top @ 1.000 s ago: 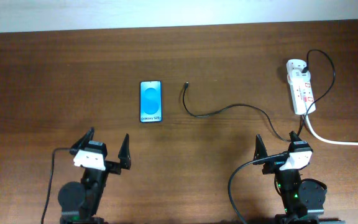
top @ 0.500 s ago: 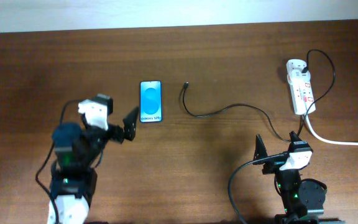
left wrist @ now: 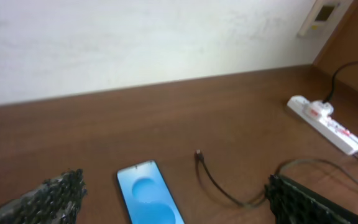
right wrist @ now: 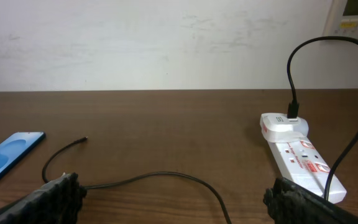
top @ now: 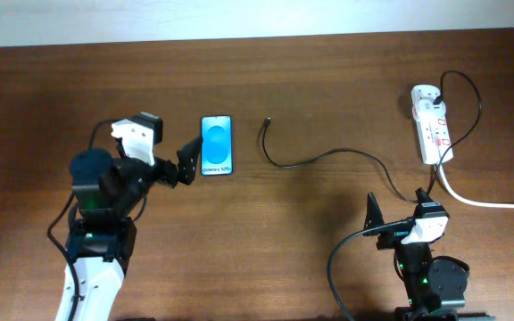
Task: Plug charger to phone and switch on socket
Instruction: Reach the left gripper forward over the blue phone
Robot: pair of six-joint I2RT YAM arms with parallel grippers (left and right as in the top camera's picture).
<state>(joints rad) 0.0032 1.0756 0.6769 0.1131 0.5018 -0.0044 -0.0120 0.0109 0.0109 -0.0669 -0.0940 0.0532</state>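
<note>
The fingers of my left gripper will close across the middle of the phone (top: 216,142) (left wrist: 152,204), on the phone's two long sides.
The phone (top: 217,145) lies flat, blue screen up, left of centre. The charger's cable (top: 319,158) is thin and black; its plug tip (top: 267,122) lies free on the table just right of the phone. The cable runs right to the white socket (top: 431,125). My left gripper (top: 169,143) is open and empty just left of the phone, which shows low between its fingers in the left wrist view (left wrist: 149,196). My right gripper (top: 396,207) is open and empty at the front right, and the cable (right wrist: 160,177) lies ahead of it.
A thick white cord (top: 480,201) leaves the socket's near end toward the right edge. A white charger block (top: 426,92) sits in the socket's far end. A pale wall runs along the table's far edge (top: 257,40).
My left arm has swung up from the front edge toward the phone, a little closer in the last half second. The right arm, phone and cable have not moved.
</note>
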